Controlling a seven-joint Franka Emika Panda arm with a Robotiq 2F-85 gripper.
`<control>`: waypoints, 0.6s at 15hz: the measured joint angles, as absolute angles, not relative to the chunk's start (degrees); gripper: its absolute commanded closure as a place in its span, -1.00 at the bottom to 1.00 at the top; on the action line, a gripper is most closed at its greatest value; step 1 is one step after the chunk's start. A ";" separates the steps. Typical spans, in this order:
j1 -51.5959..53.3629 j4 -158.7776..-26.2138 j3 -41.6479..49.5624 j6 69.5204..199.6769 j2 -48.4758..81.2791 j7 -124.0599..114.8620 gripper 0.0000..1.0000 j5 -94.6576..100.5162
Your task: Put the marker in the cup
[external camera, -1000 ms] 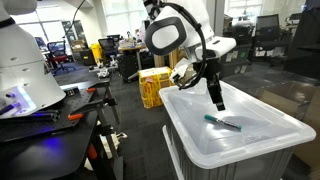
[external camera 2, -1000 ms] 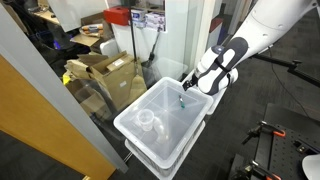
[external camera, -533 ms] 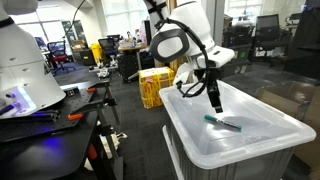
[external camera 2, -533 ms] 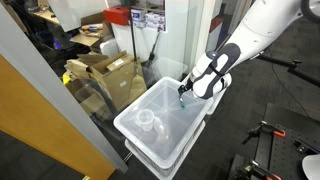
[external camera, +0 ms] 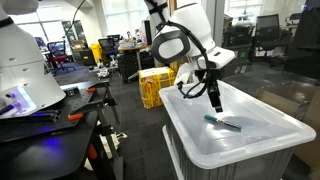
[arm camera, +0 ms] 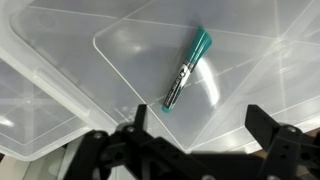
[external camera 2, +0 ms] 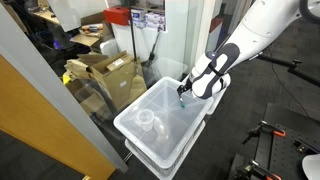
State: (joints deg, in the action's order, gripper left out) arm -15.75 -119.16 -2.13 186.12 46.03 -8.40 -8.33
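Observation:
The teal-green marker is to be gripped next, so my gripper needs to go to the middle of the teal-green marker point(external camera: 222, 123) point(arm camera: 183, 77) on the white bin lid and close there.
The teal-green marker point(arm camera: 188, 68) lies flat on the white bin lid point(arm camera: 120, 60), its darker end toward my gripper. It also shows in both exterior views point(external camera: 222, 122) point(external camera 2: 183, 101). My gripper point(arm camera: 200, 125) hangs open and empty a little above the lid, just short of the marker, with its fingers point(arm camera: 140, 115) spread wide. In both exterior views the gripper point(external camera: 216, 104) point(external camera 2: 185, 93) points down over the lid's far part. The small translucent cup point(external camera 2: 146, 121) stands upright on the lid's other end, away from the gripper. It is out of the wrist view.
The lid caps a white bin point(external camera: 235, 150) point(external camera 2: 160, 140). A yellow crate point(external camera: 152, 88) stands behind it. A dark workbench with tools point(external camera: 60, 115) is on one side, cardboard boxes point(external camera 2: 105, 70) and a glass partition point(external camera 2: 60, 110) on the other.
Over the last second the arm shifted slightly and the gripper came a little closer over the lid. In the last half second nothing visibly moved. The marker and cup stayed put.

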 measured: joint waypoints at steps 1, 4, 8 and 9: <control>-15.88 -119.18 -2.17 186.12 46.08 -8.40 -1.00 -8.33; -16.74 -119.27 -2.60 186.12 46.40 -8.40 -1.00 -8.33; -18.96 -119.16 -4.65 186.11 47.42 -8.40 -1.00 -8.33; -19.68 -119.01 -5.49 186.11 47.85 -8.40 -1.00 -8.33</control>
